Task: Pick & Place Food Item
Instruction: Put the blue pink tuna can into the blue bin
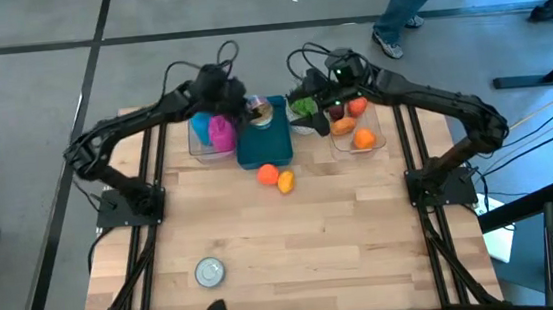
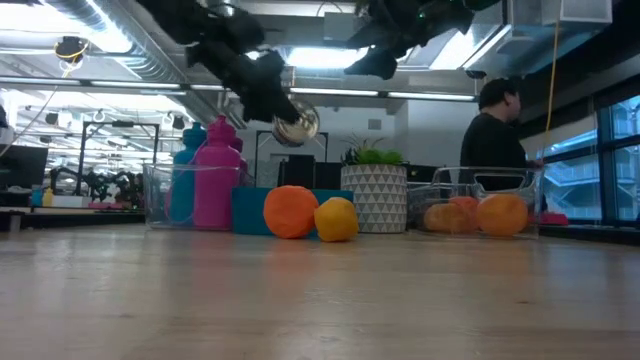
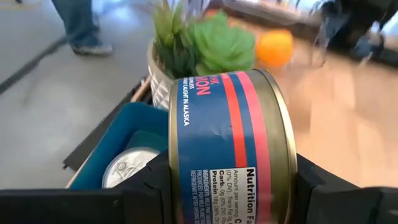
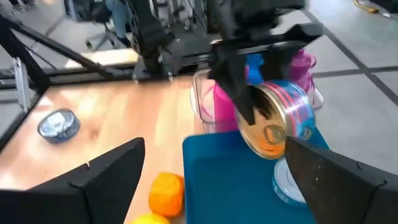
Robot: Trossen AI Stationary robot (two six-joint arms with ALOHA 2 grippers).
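Observation:
My left gripper should release the tin can in the middle of the teal tray (image 1: 265,133), next to the second can.
My left gripper (image 1: 250,107) is shut on a tin can with a blue and red label (image 3: 227,137) and hovers above the teal tray (image 1: 256,149) at the table's far side. A second can (image 3: 127,167) lies in that tray. My right gripper (image 4: 211,180) is open, raised over the potted plant (image 1: 304,107) and the clear container of oranges (image 1: 375,138), and touches nothing. One orange (image 1: 267,174) and a yellow fruit (image 1: 286,182) rest on the table in front of the tray. A third can (image 1: 210,272) stands near the table's near edge. My left gripper pinches the can by its two flat ends (image 3: 186,155) between the two fingers (image 3: 143,186), one on each side. The can is lifted clear above the teal tray (image 2: 250,210) and tilted, with a flat metal end (image 4: 270,134) facing the table's near right.
A clear container with a pink bottle (image 1: 220,132) and a blue bottle (image 1: 200,125) stands left of the tray. The plant pot (image 2: 380,198) sits between the tray and the orange container (image 2: 480,213). A person (image 2: 495,135) stands beyond the far edge. Bare wood stretches toward the near edge.

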